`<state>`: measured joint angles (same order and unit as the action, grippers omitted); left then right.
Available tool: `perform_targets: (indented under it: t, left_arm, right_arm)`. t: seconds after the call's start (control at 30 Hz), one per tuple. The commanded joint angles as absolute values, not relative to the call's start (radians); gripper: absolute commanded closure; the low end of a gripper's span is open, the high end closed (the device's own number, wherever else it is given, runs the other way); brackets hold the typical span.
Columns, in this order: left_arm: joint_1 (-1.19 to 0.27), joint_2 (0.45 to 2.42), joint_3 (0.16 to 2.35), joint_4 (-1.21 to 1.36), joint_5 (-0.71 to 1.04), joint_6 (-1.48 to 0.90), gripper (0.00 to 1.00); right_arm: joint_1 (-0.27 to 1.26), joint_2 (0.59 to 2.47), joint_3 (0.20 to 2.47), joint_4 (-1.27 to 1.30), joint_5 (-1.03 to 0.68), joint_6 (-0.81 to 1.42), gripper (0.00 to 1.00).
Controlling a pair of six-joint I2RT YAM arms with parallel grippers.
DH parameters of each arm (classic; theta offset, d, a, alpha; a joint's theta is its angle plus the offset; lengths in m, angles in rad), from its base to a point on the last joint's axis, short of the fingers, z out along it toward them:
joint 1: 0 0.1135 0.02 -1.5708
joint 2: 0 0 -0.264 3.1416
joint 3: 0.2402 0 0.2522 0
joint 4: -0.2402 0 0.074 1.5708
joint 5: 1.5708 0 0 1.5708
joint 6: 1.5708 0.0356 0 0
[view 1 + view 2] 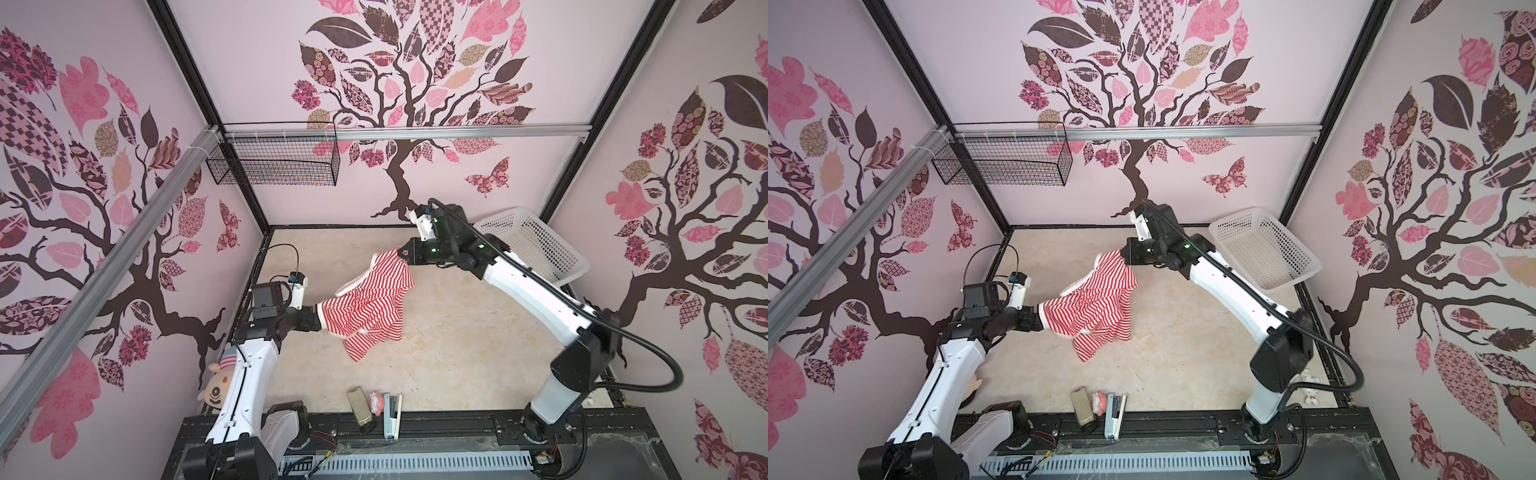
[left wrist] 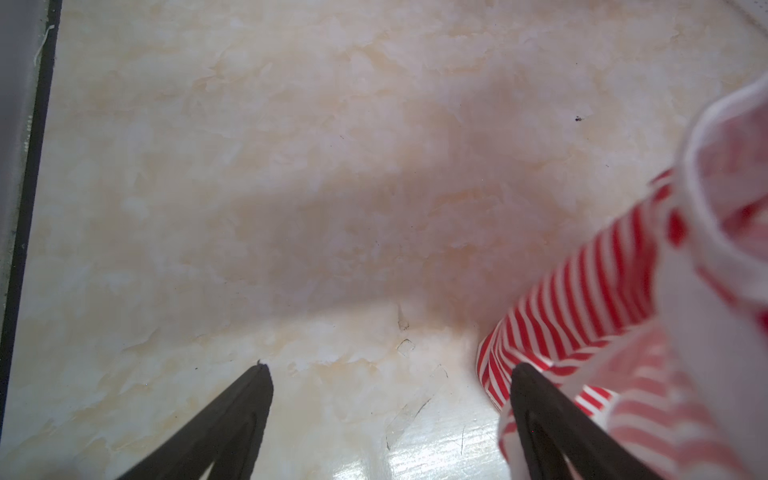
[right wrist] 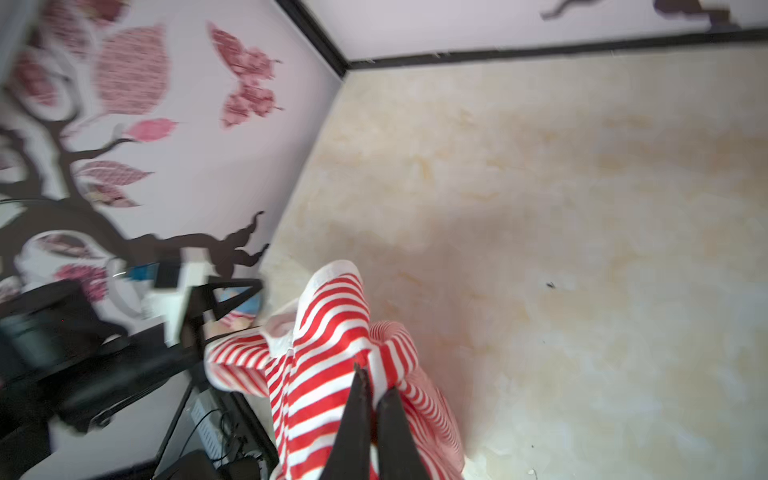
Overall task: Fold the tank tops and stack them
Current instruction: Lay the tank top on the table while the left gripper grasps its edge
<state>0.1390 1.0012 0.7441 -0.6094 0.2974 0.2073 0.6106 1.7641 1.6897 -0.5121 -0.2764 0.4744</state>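
I am holding the bunched tank top by its upper end with my right gripper, so next I let go of that end, grip the tank top's lower corner (image 1: 393, 331) and pull the tank top straight.
One red-and-white striped tank top (image 1: 374, 307) (image 1: 1096, 307) hangs bunched in the air above the middle of the beige table (image 1: 457, 332). My right gripper (image 1: 401, 252) (image 1: 1123, 253) holds its upper end. In the right wrist view that gripper (image 3: 376, 380) has its jaws nearly together, pinching striped cloth (image 3: 324, 332). My left gripper (image 1: 318, 318) (image 1: 1040, 316) is at the top's lower left edge. In the left wrist view it (image 2: 390, 368) stands wide open with bare table between the fingers, and the cloth (image 2: 602, 282) drapes over the outside of one finger (image 2: 536, 407).
A white plastic basket (image 1: 536, 245) sits at the back right corner. A black wire basket (image 1: 274, 160) hangs on the back wall. A plush doll (image 1: 216, 382) lies by the left arm's base. Small items (image 1: 361, 405) lie along the front edge.
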Motion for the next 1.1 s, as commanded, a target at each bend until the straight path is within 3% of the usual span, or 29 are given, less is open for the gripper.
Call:
perform_targets:
  t: [0.0, 0.07, 0.2, 0.43, 0.6, 0.83, 1.07]
  left_arm:
    - [0.144, 1.020, 0.743, -0.583, 0.325, 0.205, 0.06]
    - [0.144, 1.043, 0.753, -0.579, 0.326, 0.207, 0.05]
    - [0.144, 1.091, 0.768, -0.566, 0.331, 0.214, 0.04]
    - [0.107, 1.199, 0.834, -0.616, 0.453, 0.236, 0.03]
    - [-0.043, 1.240, 0.835, -0.614, 0.423, 0.253, 0.03]
    - [-0.059, 1.373, 0.879, -0.631, 0.421, 0.275, 0.04]
    - [-0.061, 1.452, 0.962, -0.671, 0.478, 0.285, 0.41]
  right_arm:
    - [0.544, 1.864, 1.656, -0.551, -0.206, 0.538, 0.51]
    - [0.541, 1.877, 1.650, -0.578, -0.180, 0.528, 0.32]
    - [0.543, 1.785, 1.538, -0.512, -0.203, 0.536, 0.17]
    - [0.552, 1.665, 1.372, -0.502, -0.238, 0.535, 0.16]
    - [0.563, 1.629, 1.283, -0.488, -0.239, 0.545, 0.16]
    - [0.567, 1.574, 1.230, -0.475, -0.251, 0.555, 0.17]
    - [0.566, 1.556, 1.233, -0.490, -0.226, 0.545, 0.23]
